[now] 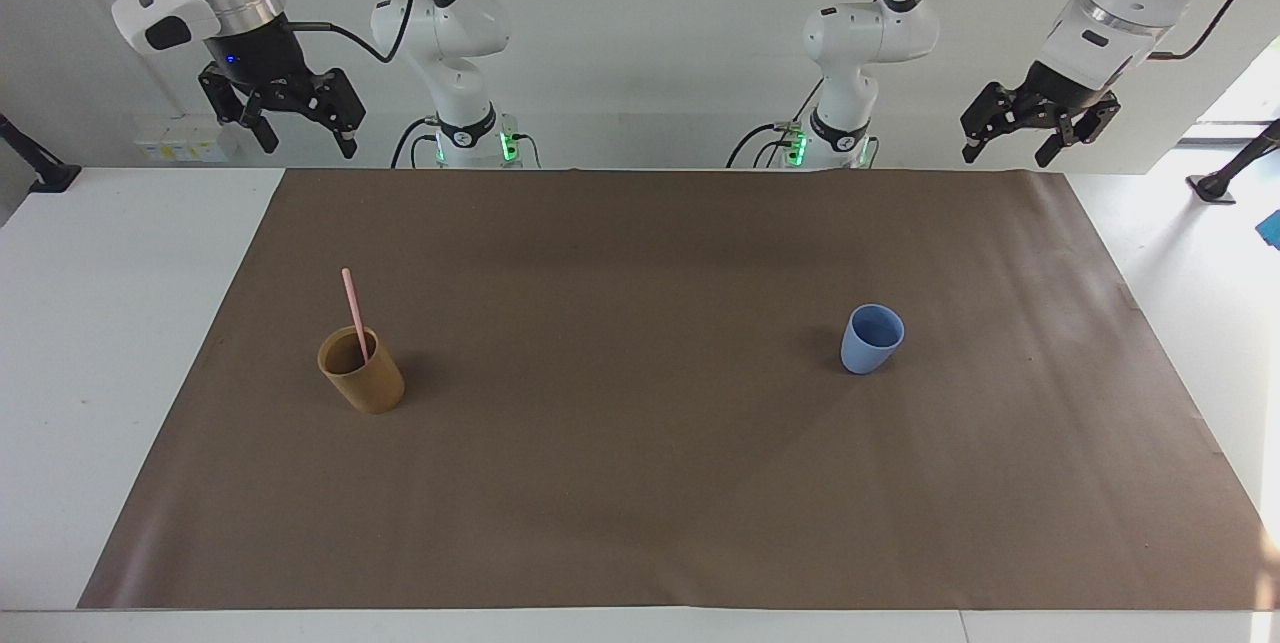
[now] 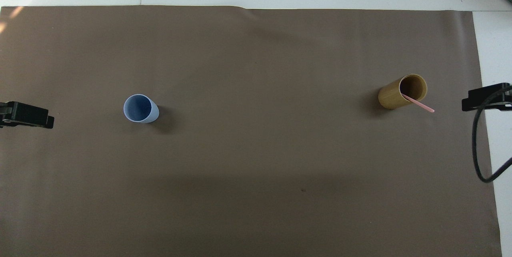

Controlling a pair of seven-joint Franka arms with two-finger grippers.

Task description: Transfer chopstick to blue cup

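Note:
My right gripper is going to close on the upper end (image 2: 432,110) of the pale-pink chopstick, where it sticks out past the tan cup's rim.
The pale-pink chopstick (image 1: 354,312) stands tilted inside a tan-brown cup (image 1: 364,373), toward the right arm's end of the table; from above, the chopstick (image 2: 421,106) pokes out over the rim of the tan cup (image 2: 400,93). The blue cup (image 1: 871,340) stands upright and empty toward the left arm's end, and the overhead view shows the blue cup (image 2: 140,108) too. My right gripper (image 1: 307,143) hangs open, high over the mat's edge by its base, holding nothing. My left gripper (image 1: 1005,158) waits open and empty, high over its own corner.
A brown mat (image 1: 640,483) covers most of the white table (image 1: 90,343). The two cups stand wide apart at about the same distance from the robots. A black cable (image 2: 478,145) loops down by the right gripper.

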